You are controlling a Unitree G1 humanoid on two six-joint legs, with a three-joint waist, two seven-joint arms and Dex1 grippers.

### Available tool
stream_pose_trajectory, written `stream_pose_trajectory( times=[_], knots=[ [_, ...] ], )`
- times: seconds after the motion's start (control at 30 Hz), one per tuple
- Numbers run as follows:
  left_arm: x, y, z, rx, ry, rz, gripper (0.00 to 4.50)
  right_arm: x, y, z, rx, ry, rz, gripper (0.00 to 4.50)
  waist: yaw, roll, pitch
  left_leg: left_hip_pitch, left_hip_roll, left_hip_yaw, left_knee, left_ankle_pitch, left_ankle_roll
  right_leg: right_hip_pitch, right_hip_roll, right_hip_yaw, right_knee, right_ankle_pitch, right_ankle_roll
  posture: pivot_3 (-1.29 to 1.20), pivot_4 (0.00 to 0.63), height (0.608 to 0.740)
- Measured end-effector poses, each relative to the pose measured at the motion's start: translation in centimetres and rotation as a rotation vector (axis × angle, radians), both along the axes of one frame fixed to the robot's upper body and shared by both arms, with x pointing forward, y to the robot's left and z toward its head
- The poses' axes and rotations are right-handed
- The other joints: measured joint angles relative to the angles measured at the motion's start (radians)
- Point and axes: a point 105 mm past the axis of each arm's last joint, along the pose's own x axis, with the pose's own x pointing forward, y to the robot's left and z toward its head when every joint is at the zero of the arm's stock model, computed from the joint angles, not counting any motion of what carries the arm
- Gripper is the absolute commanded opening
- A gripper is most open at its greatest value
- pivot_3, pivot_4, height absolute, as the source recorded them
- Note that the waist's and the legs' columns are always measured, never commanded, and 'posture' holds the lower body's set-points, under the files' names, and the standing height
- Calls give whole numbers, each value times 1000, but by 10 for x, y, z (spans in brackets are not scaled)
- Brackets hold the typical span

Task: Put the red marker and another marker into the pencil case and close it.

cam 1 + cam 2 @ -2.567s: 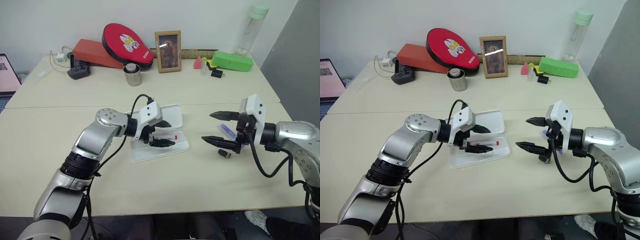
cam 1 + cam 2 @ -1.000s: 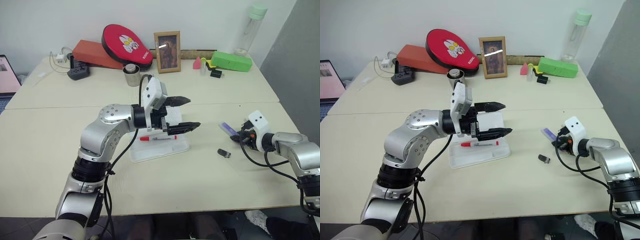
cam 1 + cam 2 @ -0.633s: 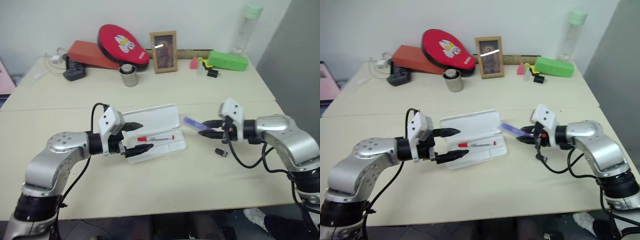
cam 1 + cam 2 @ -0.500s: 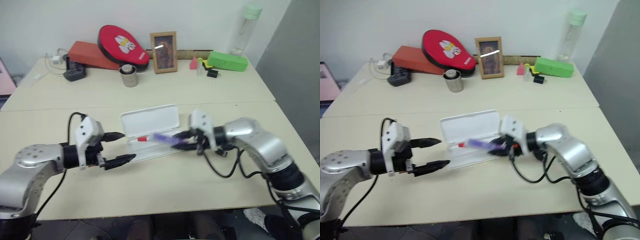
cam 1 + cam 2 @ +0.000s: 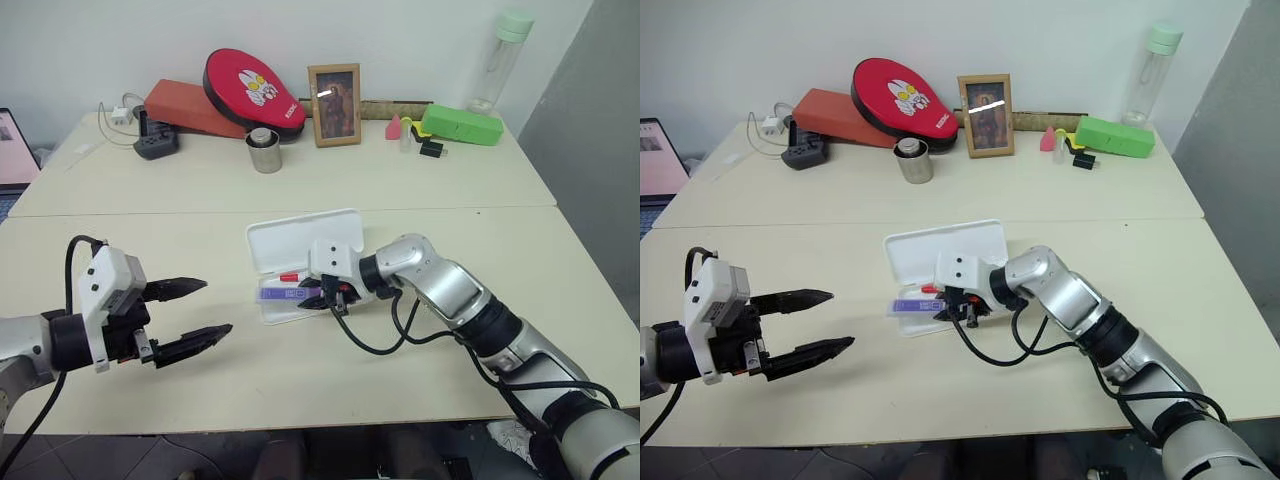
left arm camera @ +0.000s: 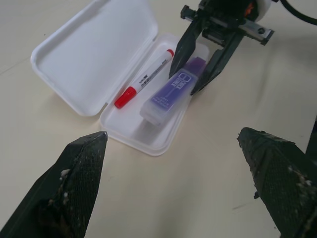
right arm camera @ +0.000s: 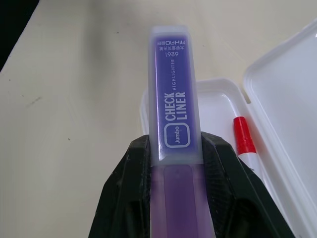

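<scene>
My right gripper needs to set the purple highlighter down in the tray's front half (image 5: 301, 303) (image 7: 200, 176), next to the red marker.
The white pencil case (image 5: 304, 240) lies open at mid-table, its lid tipped back. In its tray the red marker (image 6: 144, 79) rests close to the hinge. My right gripper (image 5: 315, 297) is shut on the purple highlighter (image 7: 176, 114), the other marker, holding it level over the tray's front half, beside the red marker. The highlighter's pale end (image 5: 272, 294) reaches toward the tray's left end. Whether it touches the tray I cannot tell. My left gripper (image 5: 218, 306) stands open and empty to the left of the case, well apart from it.
Along the back of the table stand a metal cup (image 5: 265, 150), a photo frame (image 5: 335, 90), a red paddle case (image 5: 250, 88), a green box (image 5: 462, 122), a bottle (image 5: 498, 60) and a black game controller (image 5: 158, 143). A laptop (image 5: 15, 150) is at the left edge.
My right gripper took the highlighter from the table at the right and carried it left over the case tray. My left gripper drew back to the left, away from the case, still open.
</scene>
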Motion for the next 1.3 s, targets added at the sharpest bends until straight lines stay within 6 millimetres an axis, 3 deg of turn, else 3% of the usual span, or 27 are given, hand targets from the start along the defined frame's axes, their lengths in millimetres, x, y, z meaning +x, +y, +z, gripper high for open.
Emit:
stream_pose_trajectory(
  times=[0.27,0.47,1.2,1.23,1.3],
  knots=[
    [2,1,1,-7,0,27,4500,6,-7,-5,-56,-6,87,1065,0,0,0,0,0,0,0,0,0,0,0,0,0,0,0,0,150,740],
    [4,-1,6,0,-14,16,4500,13,3,-6,-67,-19,131,1065,0,0,0,0,0,0,0,0,0,0,1,0,0,0,0,0,150,740],
    [5,-2,4,-5,-9,21,4500,21,2,-20,-116,-1,144,1065,0,1,0,0,0,0,-1,0,0,0,1,0,0,0,0,0,150,740],
    [5,-2,4,-5,-9,20,4500,21,1,-21,-118,-1,142,1766,0,1,0,0,0,0,-1,0,0,0,1,0,0,0,0,0,150,740],
    [5,-2,4,-5,-7,19,4500,22,1,-20,-116,-4,141,2074,0,1,0,0,0,0,-1,0,0,0,1,0,0,0,0,0,150,740]
  ],
)
